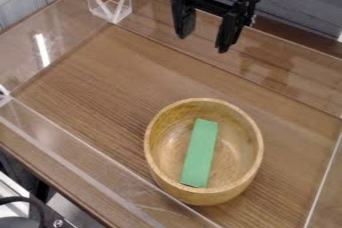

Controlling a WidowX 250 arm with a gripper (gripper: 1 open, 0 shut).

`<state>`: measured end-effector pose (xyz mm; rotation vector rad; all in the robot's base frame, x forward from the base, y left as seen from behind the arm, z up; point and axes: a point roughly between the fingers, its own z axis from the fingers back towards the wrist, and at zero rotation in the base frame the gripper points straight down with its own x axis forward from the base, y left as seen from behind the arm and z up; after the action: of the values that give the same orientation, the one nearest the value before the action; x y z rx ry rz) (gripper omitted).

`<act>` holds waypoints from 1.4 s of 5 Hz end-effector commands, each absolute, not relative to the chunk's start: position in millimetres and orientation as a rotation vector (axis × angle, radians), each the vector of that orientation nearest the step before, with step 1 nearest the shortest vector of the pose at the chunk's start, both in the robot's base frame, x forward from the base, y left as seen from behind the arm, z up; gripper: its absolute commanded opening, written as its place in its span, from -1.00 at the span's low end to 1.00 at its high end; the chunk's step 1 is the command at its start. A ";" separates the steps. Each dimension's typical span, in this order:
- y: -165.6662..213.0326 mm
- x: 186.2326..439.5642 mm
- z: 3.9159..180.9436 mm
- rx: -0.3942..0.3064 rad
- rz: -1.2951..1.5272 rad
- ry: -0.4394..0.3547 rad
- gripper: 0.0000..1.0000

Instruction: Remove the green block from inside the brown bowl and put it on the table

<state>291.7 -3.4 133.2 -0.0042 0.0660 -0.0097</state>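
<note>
The robot's gripper should close across the long sides of the green block, on the near half of the green block [198,168], inside the brown bowl.
A flat green block [202,152] lies inside the brown bowl [205,150], running from the bowl's middle toward its near rim. The round wooden bowl [160,137] sits on the table [107,82] at the front right. My gripper [203,24] hangs at the back of the table, well above and behind the bowl. Its dark fingers [178,17] point down and stand apart, open, with nothing between them.
Clear acrylic walls [54,32] enclose the tabletop on all sides. A clear angled bracket [107,4] stands at the back left corner. The wood-grain surface stretches left of the bowl and between the bowl and the gripper.
</note>
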 end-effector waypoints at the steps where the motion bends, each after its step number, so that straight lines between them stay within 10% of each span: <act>1: -12.2 265.8 120.0 -0.013 0.063 0.095 1.00; 3: -48.5 204.6 96.1 -0.029 0.186 0.079 1.00; 7: -62.9 196.0 56.0 -0.072 0.338 0.032 1.00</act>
<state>190.9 -62.8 50.8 -0.0578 0.0574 0.3313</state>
